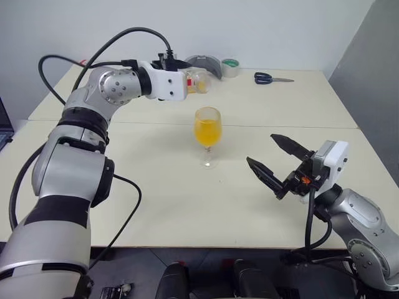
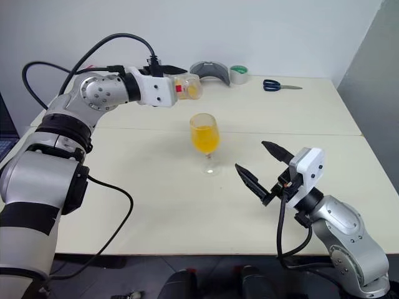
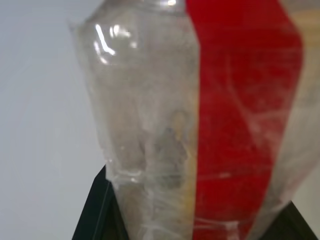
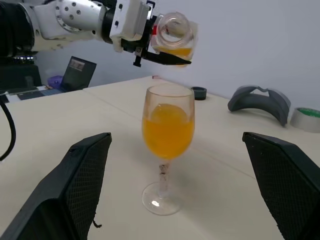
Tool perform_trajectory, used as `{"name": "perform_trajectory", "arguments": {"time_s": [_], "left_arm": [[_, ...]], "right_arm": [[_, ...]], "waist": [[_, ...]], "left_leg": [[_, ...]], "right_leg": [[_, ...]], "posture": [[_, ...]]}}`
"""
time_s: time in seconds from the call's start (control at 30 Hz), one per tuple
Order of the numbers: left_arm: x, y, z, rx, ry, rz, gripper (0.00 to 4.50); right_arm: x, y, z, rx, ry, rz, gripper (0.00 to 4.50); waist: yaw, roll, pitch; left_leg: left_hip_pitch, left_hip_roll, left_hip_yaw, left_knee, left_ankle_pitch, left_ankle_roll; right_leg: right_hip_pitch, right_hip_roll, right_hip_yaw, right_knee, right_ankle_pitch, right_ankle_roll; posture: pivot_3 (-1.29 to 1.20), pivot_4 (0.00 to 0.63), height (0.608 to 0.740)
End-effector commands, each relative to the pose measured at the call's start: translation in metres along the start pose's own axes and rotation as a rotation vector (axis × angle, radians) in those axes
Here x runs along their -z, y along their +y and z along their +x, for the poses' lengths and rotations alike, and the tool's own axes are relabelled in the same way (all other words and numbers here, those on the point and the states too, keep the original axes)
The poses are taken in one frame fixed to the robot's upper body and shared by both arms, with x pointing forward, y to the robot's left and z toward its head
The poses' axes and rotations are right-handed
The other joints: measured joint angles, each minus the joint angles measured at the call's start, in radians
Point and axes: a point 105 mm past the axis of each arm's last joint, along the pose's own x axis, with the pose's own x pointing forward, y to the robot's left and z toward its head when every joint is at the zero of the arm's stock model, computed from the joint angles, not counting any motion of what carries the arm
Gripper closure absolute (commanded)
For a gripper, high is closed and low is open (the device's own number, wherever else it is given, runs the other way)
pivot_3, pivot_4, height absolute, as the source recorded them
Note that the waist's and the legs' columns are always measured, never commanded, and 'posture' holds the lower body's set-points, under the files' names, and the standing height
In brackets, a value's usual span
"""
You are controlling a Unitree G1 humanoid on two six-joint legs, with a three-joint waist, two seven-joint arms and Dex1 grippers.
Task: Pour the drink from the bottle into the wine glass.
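Next, my left gripper releases the bottle on the table just before the seam point(image 1: 140, 148), on the laptop side of the wine glass.
The wine glass point(image 1: 207, 134) stands upright near the middle of the table point(image 1: 156, 205), its bowl well over half full of the orange drink point(image 4: 167, 131). My left gripper point(image 1: 182, 76) is shut on the bottle point(image 1: 198, 81), which lies roughly level in the air above and behind the glass, mouth pointing right. A little drink shows inside the bottle point(image 4: 174, 36). In the left wrist view the clear bottle point(image 3: 145, 125) and its red label strip point(image 3: 240, 125) sit between the black fingers point(image 3: 95, 215). My right gripper point(image 1: 274, 161) hovers open to the right of the glass, holding nothing.
At the table's far edge lie blue-handled scissors point(image 1: 267, 78), a roll of tape point(image 1: 230, 67) and a grey curved object point(image 1: 206, 63). A laptop point(image 4: 77, 72) stands off the table's left side. A seam point(image 1: 299, 127) runs across the tabletop behind the glass.
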Motion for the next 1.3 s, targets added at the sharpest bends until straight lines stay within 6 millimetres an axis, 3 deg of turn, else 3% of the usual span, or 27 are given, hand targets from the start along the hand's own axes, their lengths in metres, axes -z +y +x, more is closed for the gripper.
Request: {"name": "perform_trajectory", "arguments": {"time_s": [0.03,0.2,0.3,0.43,0.57,1.17,1.3], "left_arm": [[0.009,0.030,-0.013,-0.199,-0.009,-0.226,2.85],[0.056,0.014,-0.032,-0.414,0.115,-0.599,2.85],[0.090,-0.021,-0.046,-0.567,0.227,-0.875,2.85],[0.109,-0.062,-0.058,-0.683,0.312,-1.076,2.85],[0.114,-0.087,-0.066,-0.730,0.369,-1.118,2.85],[0.116,-0.123,-0.085,-0.744,0.370,-1.189,2.85],[0.116,-0.129,-0.085,-0.735,0.378,-1.212,1.52]], "right_arm": [[-0.008,0.001,0.000,-0.036,-0.013,-0.013,0.00],[-0.006,0.007,-0.004,-0.104,0.019,0.003,0.00],[-0.001,0.013,-0.009,-0.158,0.058,0.015,0.00],[0.002,0.013,-0.015,-0.177,0.087,0.031,0.00],[0.002,0.015,-0.017,-0.192,0.092,0.040,0.00],[0.005,0.017,-0.019,-0.213,0.100,0.036,0.00],[0.005,0.016,-0.018,-0.207,0.097,0.034,0.00]], "waist": [[0.000,0.000,0.000],[-0.002,0.000,0.000],[-0.001,0.001,-0.001],[0.001,0.000,-0.001],[0.003,-0.001,-0.001],[0.002,-0.001,-0.002],[0.002,-0.001,-0.002]], "left_leg": [[0.000,0.000,0.000,0.000,0.000,0.000],[0.002,0.000,0.000,0.000,0.000,0.000],[0.002,0.000,0.000,0.001,0.000,0.000],[0.002,0.001,-0.001,0.001,0.000,0.000],[0.001,0.000,-0.002,0.002,0.000,0.000],[0.003,0.000,-0.001,0.002,0.000,0.000],[0.003,0.000,-0.001,0.002,0.000,0.000]], "right_leg": [[0.000,0.000,0.000,0.000,0.000,0.000],[0.001,0.000,0.000,0.001,0.000,0.000],[0.002,0.000,0.000,0.001,0.000,0.000],[0.002,0.000,0.000,0.001,0.000,0.000],[0.002,0.000,-0.001,0.002,0.000,0.000],[0.003,0.000,0.000,0.002,0.000,0.000],[0.003,0.000,0.000,0.002,0.000,0.000]], "posture": [[0.00,0.150,0.740],[0.00,0.150,0.740],[0.00,0.150,0.740],[0.00,0.150,0.740],[0.00,0.150,0.740],[0.00,0.150,0.740],[0.00,0.150,0.740]]}}
